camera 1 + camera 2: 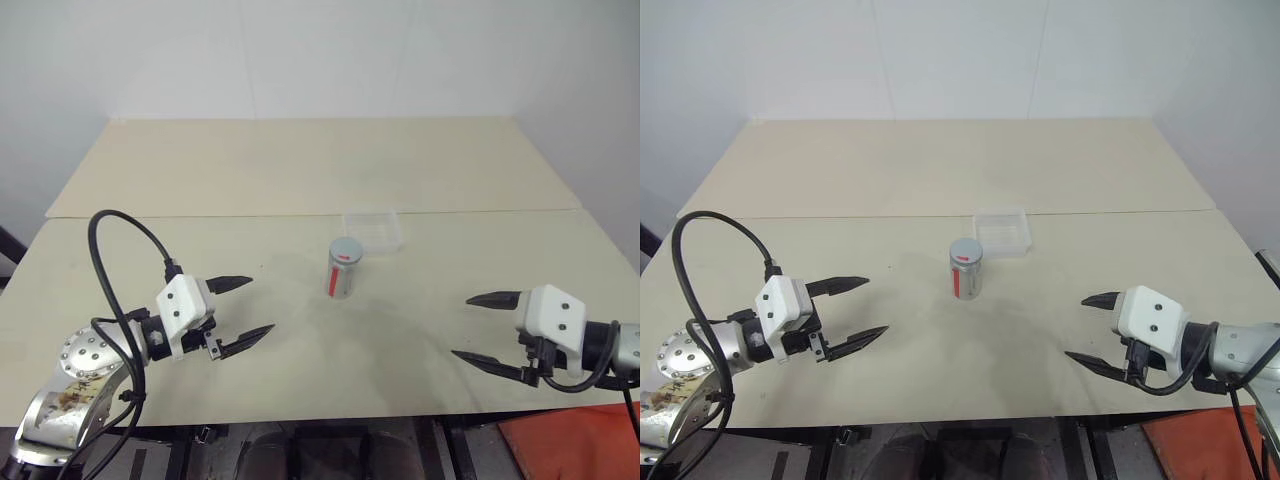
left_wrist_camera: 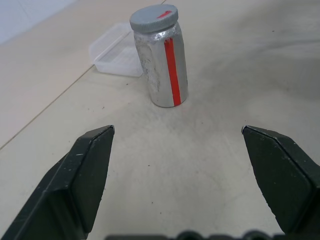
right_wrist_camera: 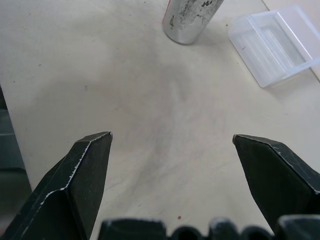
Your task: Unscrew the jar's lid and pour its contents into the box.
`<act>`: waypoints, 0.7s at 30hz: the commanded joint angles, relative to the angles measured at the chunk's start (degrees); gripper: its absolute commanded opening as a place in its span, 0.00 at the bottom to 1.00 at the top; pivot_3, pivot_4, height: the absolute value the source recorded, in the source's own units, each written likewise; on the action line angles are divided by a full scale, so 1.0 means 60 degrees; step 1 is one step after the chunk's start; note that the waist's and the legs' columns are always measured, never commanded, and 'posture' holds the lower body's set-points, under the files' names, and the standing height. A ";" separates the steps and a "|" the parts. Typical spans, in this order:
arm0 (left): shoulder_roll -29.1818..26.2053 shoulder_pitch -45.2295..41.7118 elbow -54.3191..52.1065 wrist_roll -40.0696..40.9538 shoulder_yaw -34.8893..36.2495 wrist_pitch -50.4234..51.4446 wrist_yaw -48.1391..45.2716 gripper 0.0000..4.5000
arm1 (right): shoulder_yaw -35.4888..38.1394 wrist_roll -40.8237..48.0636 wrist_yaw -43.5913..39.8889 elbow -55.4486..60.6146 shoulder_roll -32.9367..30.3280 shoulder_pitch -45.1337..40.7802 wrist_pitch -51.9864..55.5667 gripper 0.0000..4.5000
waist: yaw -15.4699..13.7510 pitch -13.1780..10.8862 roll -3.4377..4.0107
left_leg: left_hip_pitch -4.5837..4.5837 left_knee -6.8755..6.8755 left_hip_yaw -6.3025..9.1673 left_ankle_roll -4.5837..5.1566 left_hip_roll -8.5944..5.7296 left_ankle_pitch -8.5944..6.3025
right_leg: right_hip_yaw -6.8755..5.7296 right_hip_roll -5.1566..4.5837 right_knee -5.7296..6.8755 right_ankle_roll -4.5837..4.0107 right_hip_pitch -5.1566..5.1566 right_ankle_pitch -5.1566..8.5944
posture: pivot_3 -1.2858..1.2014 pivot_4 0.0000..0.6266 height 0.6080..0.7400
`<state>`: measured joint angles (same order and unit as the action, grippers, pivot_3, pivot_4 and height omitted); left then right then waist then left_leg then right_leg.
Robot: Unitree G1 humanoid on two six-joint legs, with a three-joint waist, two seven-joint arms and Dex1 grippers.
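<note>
The jar's lid must stay free to unscrew, so my left gripper should close on the middle of the jar's silvery body (image 1: pixel 341 278) (image 2: pixel 164 74), below the grey lid.
The jar (image 1: pixel 341 272) stands upright at the middle of the table, silvery with a red stripe (image 2: pixel 172 70) down its side. Its grey lid (image 2: pixel 154 17) sits on top, closing it, so the contents are hidden. Just behind it and slightly to the right lies the clear plastic box (image 1: pixel 373 229), with nothing visible inside. My left gripper (image 1: pixel 246 313) hovers open to the left of the jar, pointing toward it, well apart from it. My right gripper (image 1: pixel 484 329) hovers open at the right, near the front edge, also clear of the jar.
The tan table (image 1: pixel 300 170) has a seam running across it just behind the box. A black cable (image 1: pixel 110 260) loops above my left arm. A white wall rises behind the table. An orange-red object (image 1: pixel 570 440) lies below the table's front right corner.
</note>
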<state>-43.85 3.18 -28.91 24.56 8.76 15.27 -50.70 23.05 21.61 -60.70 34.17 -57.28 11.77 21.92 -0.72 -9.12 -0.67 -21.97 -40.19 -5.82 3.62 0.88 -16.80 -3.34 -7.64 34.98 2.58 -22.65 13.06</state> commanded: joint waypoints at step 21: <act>0.2717 -0.0053 0.0901 -0.1917 -0.1678 -0.1410 0.2072 0.98 | -0.1232 -0.0076 0.1410 0.0083 0.0956 -0.1415 0.0280 1.00 | 0.0007 0.0003 -0.0003 | -0.0006 -0.0001 0.0001 0.0001 -0.0002 0.0000 | -0.0001 0.0000 0.0000 -0.0001 -0.0001 -0.0004 | 0.52 0.24 1.00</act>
<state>-28.74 2.78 -23.25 14.41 -0.34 9.57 -40.06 15.50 21.43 -53.28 33.39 -51.55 4.37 23.76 -0.68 -9.10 -0.69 -22.01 -40.19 -5.82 3.63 0.87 -16.80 -3.33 -7.64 34.97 2.57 -22.67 13.03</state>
